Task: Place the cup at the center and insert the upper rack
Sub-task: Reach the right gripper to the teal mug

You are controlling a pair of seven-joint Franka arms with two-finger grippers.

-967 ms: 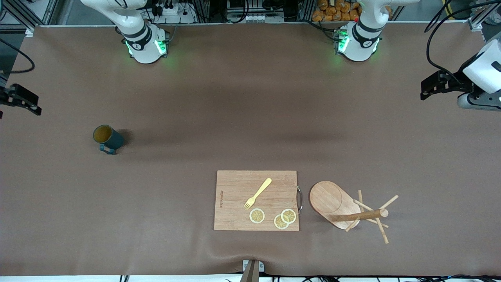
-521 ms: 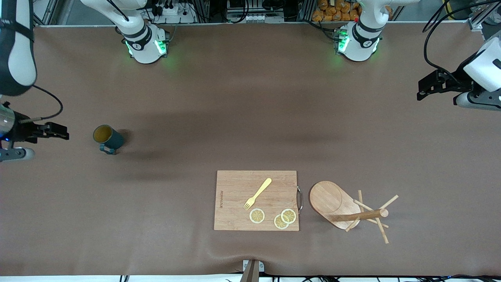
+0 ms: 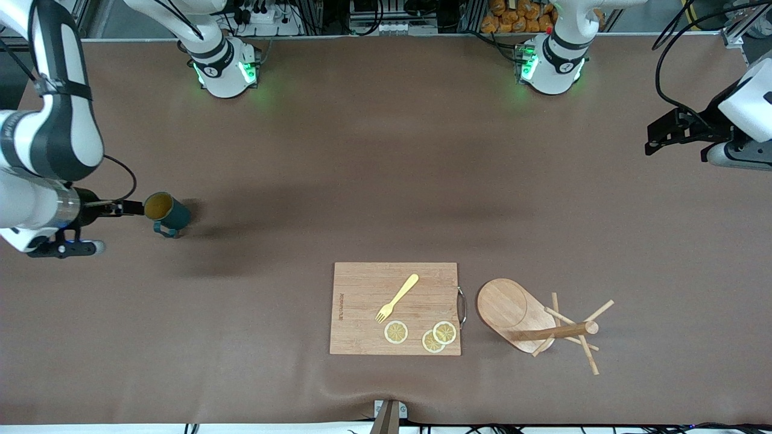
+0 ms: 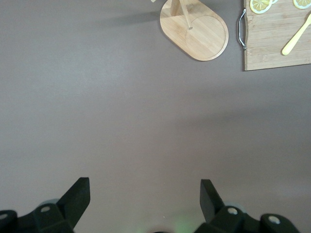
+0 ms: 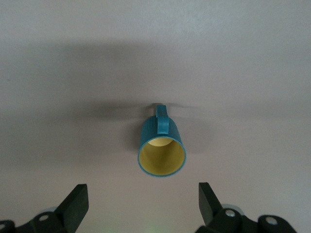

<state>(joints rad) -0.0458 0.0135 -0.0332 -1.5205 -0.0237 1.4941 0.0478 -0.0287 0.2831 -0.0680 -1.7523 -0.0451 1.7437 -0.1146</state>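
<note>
I should close my right gripper on the cup's rim [image 3: 171,201] [image 5: 140,165] on the side toward the middle of the table, with one finger inside the cup, leaving its handle free.
The dark teal cup [image 3: 166,213] stands upright on the brown table near the right arm's end, with its handle toward the front camera. In the right wrist view the cup [image 5: 162,151] shows its yellowish inside. My right gripper [image 3: 125,208] is open and empty high over the table, with the cup ahead of its fingertips [image 5: 142,195]. The wooden mug tree [image 3: 534,320] stands upright near the front edge; its oval base also shows in the left wrist view [image 4: 195,30]. My left gripper [image 3: 658,134] is open and empty over the left arm's end of the table [image 4: 144,191].
A rectangular wooden cutting board [image 3: 362,289] lies beside the mug tree, toward the right arm's end from it. On it are a yellow fork [image 3: 398,297] and three lemon slices [image 3: 396,332]. A metal handle [image 3: 462,307] faces the mug tree.
My right arm has swung in from the table's end until its gripper is high over the table. My left gripper has barely shifted. The cup and mug tree have not moved.
</note>
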